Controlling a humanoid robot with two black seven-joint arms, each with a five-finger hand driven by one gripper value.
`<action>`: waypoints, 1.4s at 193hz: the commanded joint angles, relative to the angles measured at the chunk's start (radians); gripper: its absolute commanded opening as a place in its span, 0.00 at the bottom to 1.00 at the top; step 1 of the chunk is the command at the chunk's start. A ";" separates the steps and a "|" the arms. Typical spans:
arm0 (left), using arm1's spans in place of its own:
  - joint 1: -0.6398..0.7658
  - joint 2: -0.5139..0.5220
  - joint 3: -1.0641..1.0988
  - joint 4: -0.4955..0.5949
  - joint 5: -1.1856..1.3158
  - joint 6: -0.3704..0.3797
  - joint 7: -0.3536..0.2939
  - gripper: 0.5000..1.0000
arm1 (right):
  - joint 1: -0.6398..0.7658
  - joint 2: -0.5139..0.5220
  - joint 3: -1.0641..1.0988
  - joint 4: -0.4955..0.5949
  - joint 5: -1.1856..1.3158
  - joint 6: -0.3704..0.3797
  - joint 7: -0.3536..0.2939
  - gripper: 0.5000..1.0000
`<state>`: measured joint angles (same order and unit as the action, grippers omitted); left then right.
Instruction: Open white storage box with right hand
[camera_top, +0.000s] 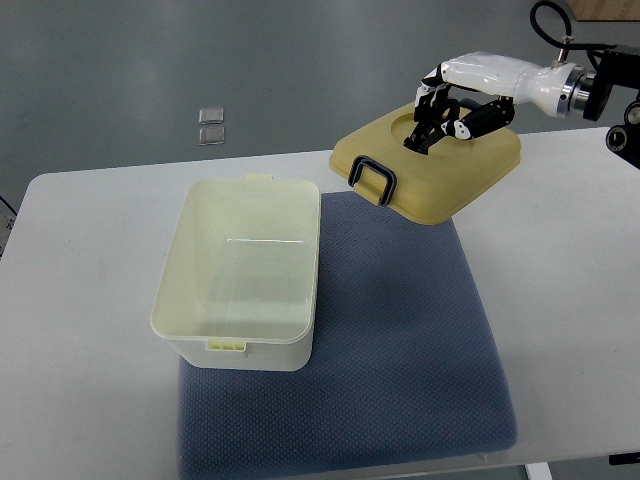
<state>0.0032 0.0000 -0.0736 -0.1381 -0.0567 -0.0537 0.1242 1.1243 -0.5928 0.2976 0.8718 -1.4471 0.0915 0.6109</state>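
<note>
The robot's right gripper should put the cream lid down on the far part of the blue mat (409, 249), beside the white storage box. The lid is now tilted above the mat's corner.
The white storage box (240, 275) stands open and empty on the left part of a blue mat (400, 340). Its cream lid (430, 165), with a dark latch handle (373, 180) at its near-left edge, is held up and tilted above the mat's far right corner. My right hand (440, 118) comes in from the upper right and has its fingers curled into the lid's top recess, gripping it. The left arm is out of view.
The mat lies on a white table (80, 330). Two small clear square things (211, 125) lie on the grey floor beyond the table's far edge. A dark part of the robot (625, 135) shows at the right edge.
</note>
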 joint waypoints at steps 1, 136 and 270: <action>0.000 0.000 0.000 0.000 0.000 0.000 0.000 1.00 | -0.040 0.001 0.000 -0.002 0.002 -0.024 0.000 0.00; 0.000 0.000 0.000 0.000 0.000 0.000 0.000 1.00 | -0.222 0.073 -0.017 -0.004 -0.001 -0.124 0.000 0.00; 0.000 0.000 0.000 0.000 0.000 0.000 0.000 1.00 | -0.244 0.099 -0.002 0.000 0.221 -0.128 0.000 0.85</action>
<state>0.0032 0.0000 -0.0737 -0.1380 -0.0568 -0.0537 0.1242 0.8772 -0.4874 0.2958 0.8710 -1.3115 -0.0395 0.6109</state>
